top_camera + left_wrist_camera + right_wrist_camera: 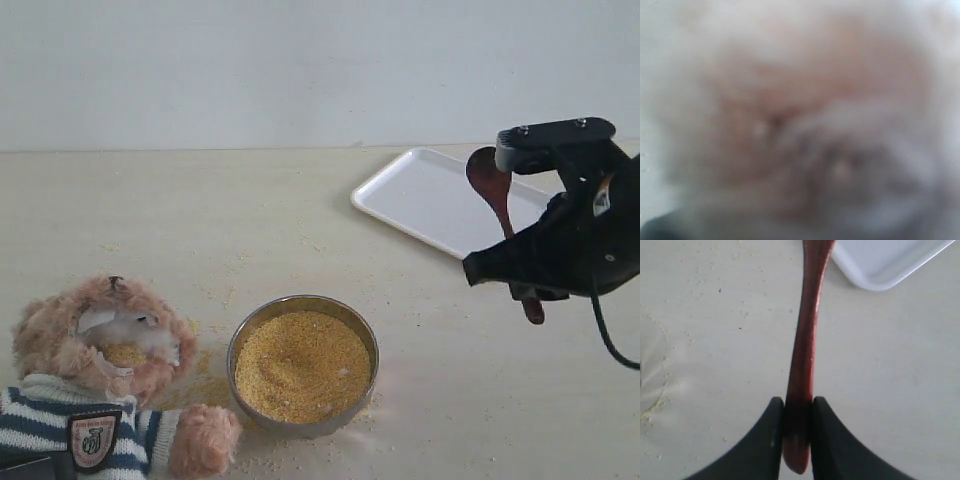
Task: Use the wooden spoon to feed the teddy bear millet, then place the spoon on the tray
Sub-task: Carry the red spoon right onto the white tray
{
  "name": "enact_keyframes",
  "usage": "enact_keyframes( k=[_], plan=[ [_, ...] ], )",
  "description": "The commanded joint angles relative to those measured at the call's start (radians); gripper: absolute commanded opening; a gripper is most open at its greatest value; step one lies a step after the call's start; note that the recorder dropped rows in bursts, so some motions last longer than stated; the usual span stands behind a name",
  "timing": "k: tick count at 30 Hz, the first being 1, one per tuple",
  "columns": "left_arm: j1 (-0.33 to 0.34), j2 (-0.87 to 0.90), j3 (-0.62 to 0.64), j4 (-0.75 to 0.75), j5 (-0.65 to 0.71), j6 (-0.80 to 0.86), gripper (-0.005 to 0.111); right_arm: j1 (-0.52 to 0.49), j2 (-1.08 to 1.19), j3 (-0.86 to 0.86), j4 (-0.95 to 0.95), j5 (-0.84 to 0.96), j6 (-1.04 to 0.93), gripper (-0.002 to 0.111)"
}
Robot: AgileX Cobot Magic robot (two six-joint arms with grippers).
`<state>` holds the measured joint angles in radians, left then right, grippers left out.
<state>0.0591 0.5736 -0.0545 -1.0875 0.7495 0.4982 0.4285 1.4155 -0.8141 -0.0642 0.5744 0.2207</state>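
Next, I release the wooden spoon, now held in front of the white tray, from my right gripper across the middle of the white tray (464, 208).
The teddy bear (95, 345) leans back at the front left in its striped sweater, with millet in the white opening in its head. More millet (300, 365) fills the steel bowl (236, 345) beside it. My right gripper (520, 270) is shut on the handle of the wooden spoon (490, 175), whose round end points up in front of the white tray (430, 195). In the right wrist view the fingertips (775, 412) of this gripper (797, 402) pinch the spoon (807, 330) near its handle end, with a tray corner (885, 262) ahead. Blurred bear fur (805, 110) fills the left wrist view; its jaws do not show.
Loose millet grains (215, 300) lie scattered on the pale tabletop around the bowl and the bear. A dark shape (20, 466) sits at the bottom left corner under the bear. A plain white wall stands behind the table.
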Motion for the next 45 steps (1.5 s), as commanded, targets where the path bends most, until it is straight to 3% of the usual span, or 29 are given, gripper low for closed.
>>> enact_keyframes(
  k=[1, 17, 31, 45],
  plan=[
    [0.001, -0.008, 0.001, -0.021, 0.002, 0.003, 0.005, -0.082, 0.103, -0.101, 0.178, 0.048, -0.178, 0.013],
    [0.001, -0.008, 0.001, -0.021, -0.003, 0.003, 0.005, -0.24, 0.389, -0.403, 0.261, 0.066, -0.284, 0.013],
    [0.001, -0.008, 0.001, -0.021, 0.001, 0.003, 0.005, -0.249, 0.736, -0.769, 0.278, 0.152, -0.311, 0.013],
    [0.001, -0.008, 0.001, -0.021, -0.001, 0.003, 0.005, -0.249, 0.839, -0.826, 0.261, 0.123, -0.316, 0.017]
  ],
)
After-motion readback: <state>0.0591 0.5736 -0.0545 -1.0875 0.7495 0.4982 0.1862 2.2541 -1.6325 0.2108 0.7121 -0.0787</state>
